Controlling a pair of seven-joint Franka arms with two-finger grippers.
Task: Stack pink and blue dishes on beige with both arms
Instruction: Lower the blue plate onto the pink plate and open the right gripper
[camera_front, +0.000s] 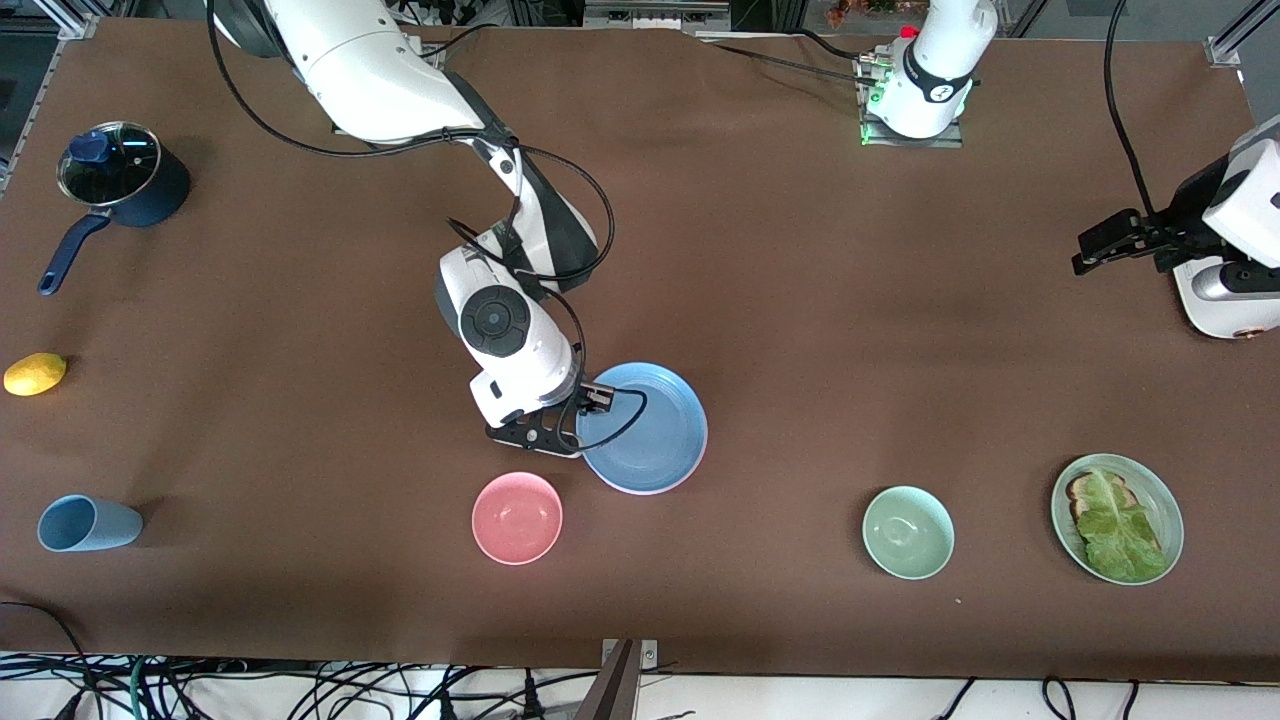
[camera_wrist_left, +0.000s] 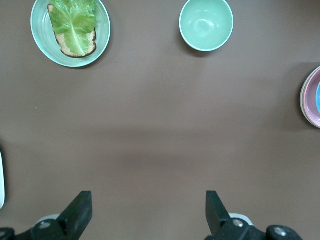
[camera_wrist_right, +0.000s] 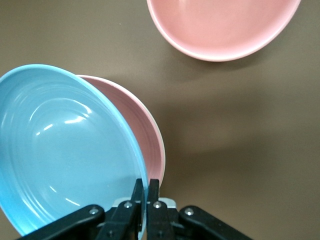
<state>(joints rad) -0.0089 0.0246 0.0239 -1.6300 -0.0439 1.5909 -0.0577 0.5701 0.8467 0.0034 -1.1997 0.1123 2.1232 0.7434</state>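
The blue plate, now tilted over the pink plate, will go down from my right gripper onto the pink plate (camera_front: 648, 432) (camera_wrist_right: 78, 161) that lies on the beige plate.
My right gripper (camera_front: 578, 422) (camera_wrist_right: 146, 192) is shut on the rim of the blue plate (camera_front: 650, 430) (camera_wrist_right: 65, 150), one finger inside the rim and one outside. The blue plate tilts over the pink plate (camera_wrist_right: 150, 132) and hides most of it. In the left wrist view the pink plate (camera_wrist_left: 310, 97) lies on the beige plate, of which only a pale rim (camera_wrist_left: 301, 100) shows. My left gripper (camera_front: 1085, 260) (camera_wrist_left: 147, 215) waits open with nothing in it, above bare table at the left arm's end.
A pink bowl (camera_front: 517, 517) (camera_wrist_right: 225, 25) stands close to the stack, nearer the front camera. A green bowl (camera_front: 908, 532) (camera_wrist_left: 206, 24) and a green plate with lettuce and toast (camera_front: 1117, 518) (camera_wrist_left: 70, 31) lie toward the left arm's end. Pot (camera_front: 120, 175), lemon (camera_front: 35, 374) and blue cup (camera_front: 88, 523) sit at the right arm's end.
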